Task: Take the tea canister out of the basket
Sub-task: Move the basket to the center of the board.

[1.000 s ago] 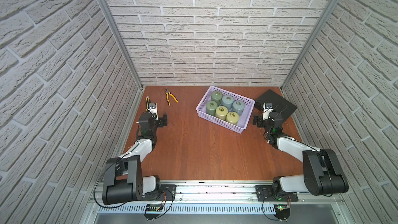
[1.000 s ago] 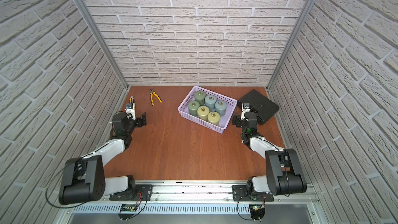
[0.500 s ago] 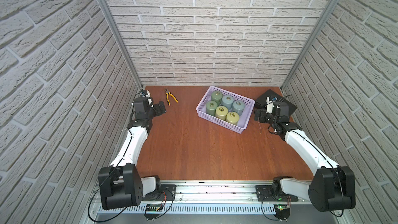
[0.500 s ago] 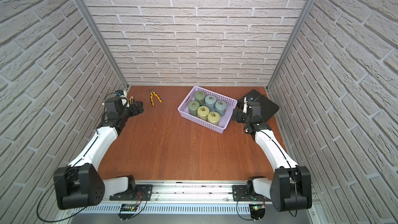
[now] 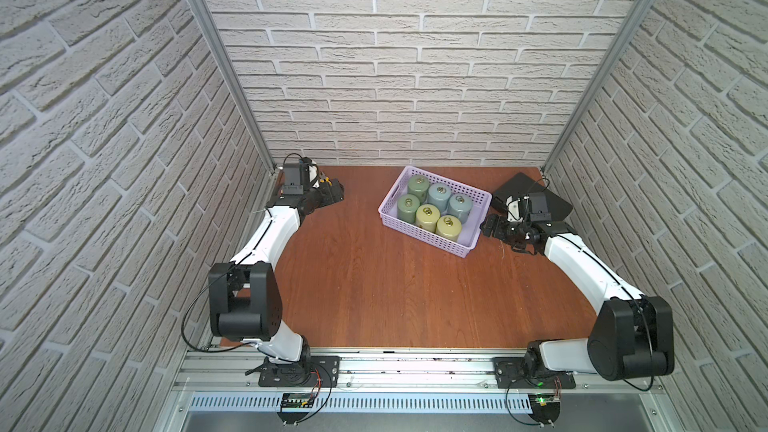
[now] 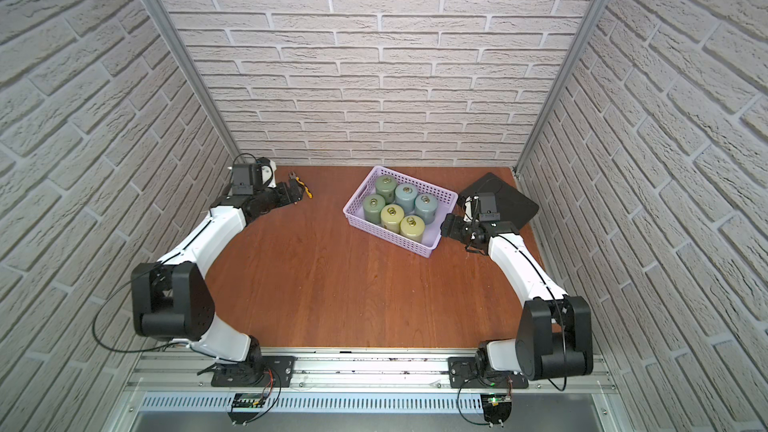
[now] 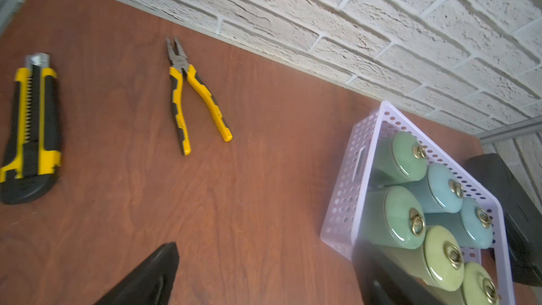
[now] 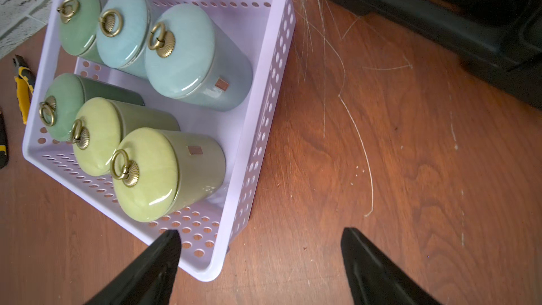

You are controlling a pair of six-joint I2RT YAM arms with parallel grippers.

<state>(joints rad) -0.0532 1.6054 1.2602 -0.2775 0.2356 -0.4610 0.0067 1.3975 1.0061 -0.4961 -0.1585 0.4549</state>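
Observation:
Next, I close my left gripper on the rim of the basket's short side (image 5: 383,204) (image 7: 357,230), next to the near dark green canister, close to the basket's near corner.
The lavender basket (image 5: 423,238) stands at the back of the table, right of centre, and holds several upright tea canisters with brass ring lids, in dark green (image 5: 408,206), blue (image 5: 459,206) and yellow-green (image 5: 449,226). My right gripper (image 5: 488,227) is open just off the basket's near right corner. In the right wrist view that corner of the basket (image 8: 234,200) lies between the fingers of the right gripper (image 8: 261,233), and the nearest yellow-green canister (image 8: 152,171) is just beyond. My left gripper (image 5: 335,193) hangs open at the back left, far from the basket (image 7: 346,200).
Yellow-handled pliers (image 7: 190,92) and a yellow-and-black utility knife (image 7: 32,130) lie on the table near the left gripper (image 7: 265,253). A black case (image 5: 536,197) sits behind the right gripper, close to the basket's right side. Brick walls close in three sides.
Both arms have unfolded and stretched out from their bases. The left gripper moved toward the back wall, over the pliers. The right gripper stayed beside the basket's right corner.

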